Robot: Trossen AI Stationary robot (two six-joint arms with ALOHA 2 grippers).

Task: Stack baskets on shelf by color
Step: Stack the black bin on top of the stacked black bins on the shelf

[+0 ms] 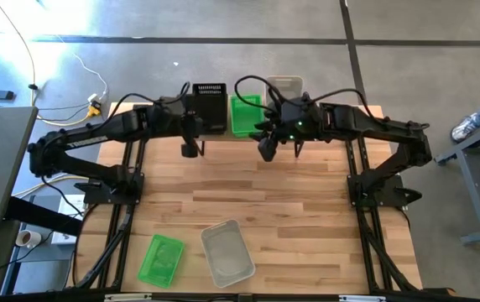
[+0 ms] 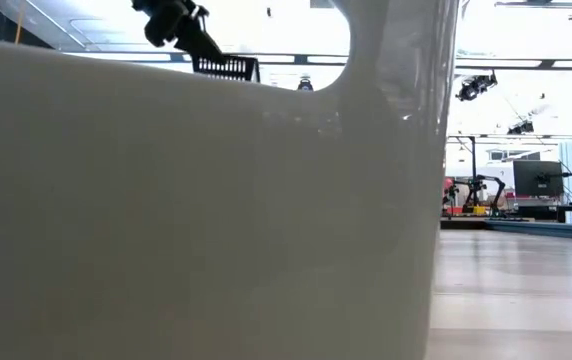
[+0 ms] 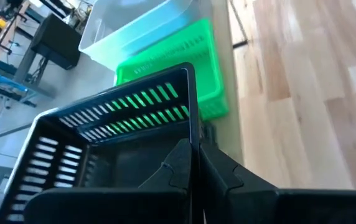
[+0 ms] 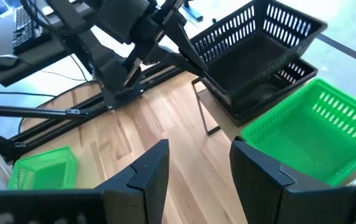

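The upper black basket, now tilted over another black basket, will be let go by my left gripper inside the other black basket (image 1: 215,112), next to the green basket of the shelf.
Along the table's far edge stands the shelf (image 4: 201,106). It carries black baskets (image 1: 210,102) at its left, a green basket (image 1: 244,116) in the middle and a clear one (image 1: 284,85) at its right. My left gripper (image 3: 196,171) is shut on the upper black basket (image 4: 259,43), which tilts over another black basket (image 4: 276,93). My right gripper (image 4: 193,171) is open and hovers over the table in front of the green basket (image 4: 318,134). Another green basket (image 1: 160,260) and another clear basket (image 1: 227,252) lie on the table near its near edge. My left gripper pinches the upper black basket's wall at its rim (image 3: 192,124), one finger inside the basket and one outside. It comes from the table's left. The basket is tilted, raised over the black basket below it; whether the two touch, I cannot tell.
A whitish basket wall (image 2: 196,210) stands right before the low camera and hides most of the table there. Bare wooden tabletop (image 1: 257,189) lies between the shelf and the two near baskets. Both arms reach in over the shelf's front edge.
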